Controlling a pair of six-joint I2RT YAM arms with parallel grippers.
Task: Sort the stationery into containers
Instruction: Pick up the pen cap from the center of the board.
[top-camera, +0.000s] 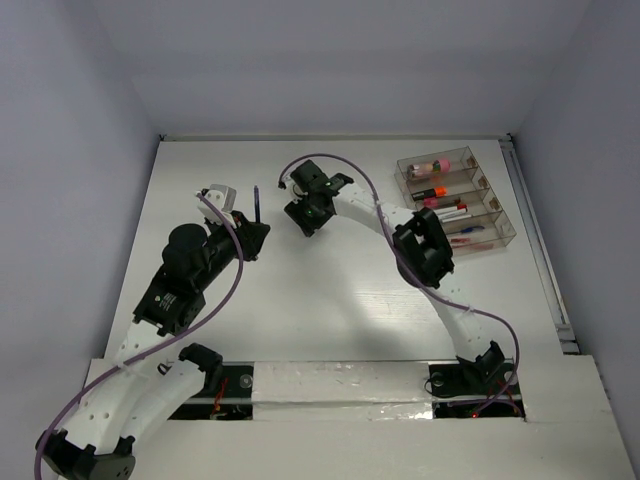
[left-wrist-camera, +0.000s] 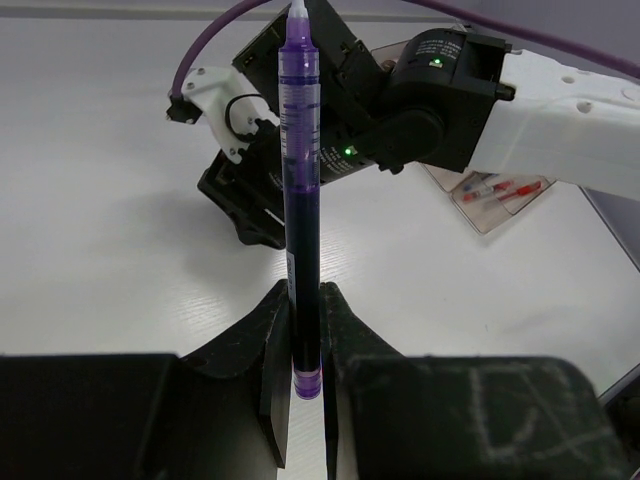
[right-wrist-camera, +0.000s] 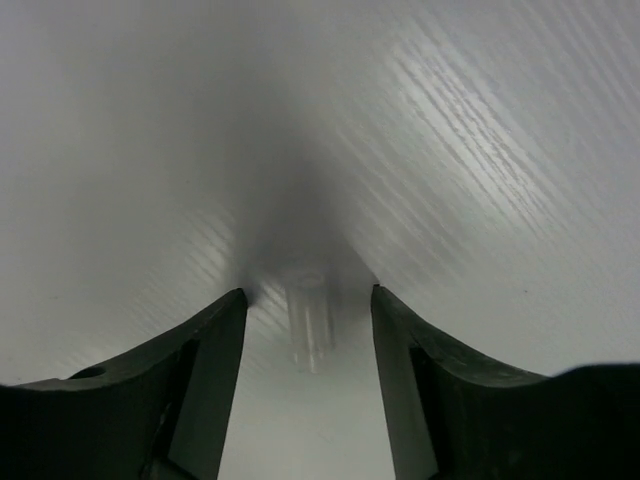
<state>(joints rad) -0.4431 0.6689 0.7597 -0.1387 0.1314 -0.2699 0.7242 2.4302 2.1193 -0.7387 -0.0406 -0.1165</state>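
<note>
The purple pen's white tip sticks out uncovered. So before sorting, my right gripper next takes the clear cap (right-wrist-camera: 309, 322) and brings it over the pen's tip.
A purple pen (left-wrist-camera: 300, 150) with a white tip stands upright, and my left gripper (left-wrist-camera: 304, 300) is shut on its lower end. In the top view the purple pen (top-camera: 257, 200) rises from the left gripper (top-camera: 254, 228) left of centre. My right gripper (right-wrist-camera: 308, 292) is open, pointing down close over the table. A small clear cap-like piece (right-wrist-camera: 310, 322), blurred, lies on the table between its fingers, touching neither. The right gripper (top-camera: 305, 215) hangs just right of the pen. The clear organiser (top-camera: 503, 222) at the far right holds a pink cylinder (top-camera: 432, 166), highlighters (top-camera: 434, 192) and red pens (top-camera: 466, 236).
The right arm's wrist (left-wrist-camera: 440, 90) and its purple cable (left-wrist-camera: 215, 40) fill the space just behind the held pen. A corner of the organiser (left-wrist-camera: 478, 215) shows past it. A raised rail (top-camera: 540, 250) runs along the table's right edge.
</note>
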